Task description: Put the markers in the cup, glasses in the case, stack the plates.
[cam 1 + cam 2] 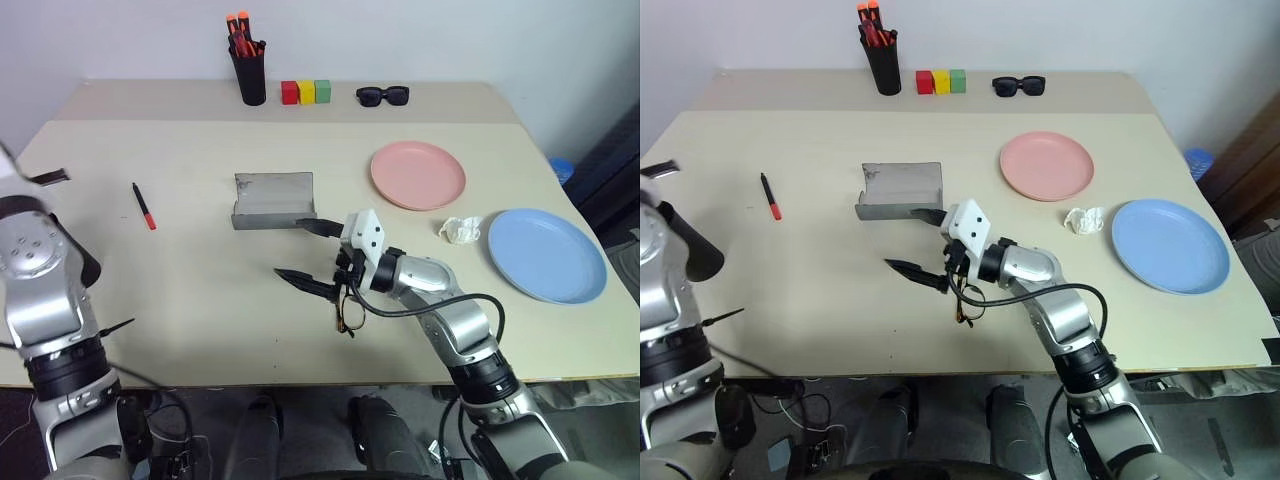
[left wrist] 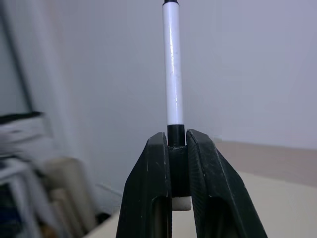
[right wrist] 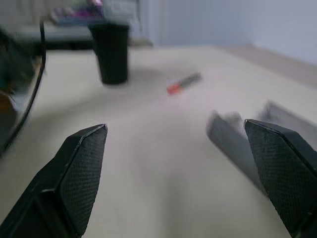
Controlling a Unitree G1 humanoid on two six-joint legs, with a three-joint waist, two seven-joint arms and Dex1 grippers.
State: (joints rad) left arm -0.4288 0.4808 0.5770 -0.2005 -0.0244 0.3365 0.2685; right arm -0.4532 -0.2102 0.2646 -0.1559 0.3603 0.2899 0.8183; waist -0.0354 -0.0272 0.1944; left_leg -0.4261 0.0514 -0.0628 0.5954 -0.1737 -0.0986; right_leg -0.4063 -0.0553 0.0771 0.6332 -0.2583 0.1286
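Observation:
Next, I let go of the white-bodied marker with my left gripper inside the black cup (image 1: 48, 232) near the black marker with a red tip. The white-bodied marker is now raised off the table.
My left gripper (image 2: 173, 136) is shut on the black end of the white-bodied marker (image 2: 173, 64), which is raised off the table at the far left. The black marker with a red tip (image 1: 144, 206) lies on the left part of the table. The black cup (image 3: 111, 57) stands to the left of it and slightly closer to the front, near the left edge. The grey case (image 1: 272, 200) sits open mid-table. My right gripper (image 1: 288, 247) hovers open just in front of the case, holding nothing. The brown glasses (image 1: 347, 315) lie beneath its wrist, partly hidden. The pink plate (image 1: 417, 175) and blue plate (image 1: 546, 253) rest apart at the right.
A narrow black holder with orange-red markers (image 1: 249, 70), three coloured blocks (image 1: 305, 92) and black sunglasses (image 1: 382, 95) line the back edge. A crumpled white tissue (image 1: 460, 230) lies between the plates.

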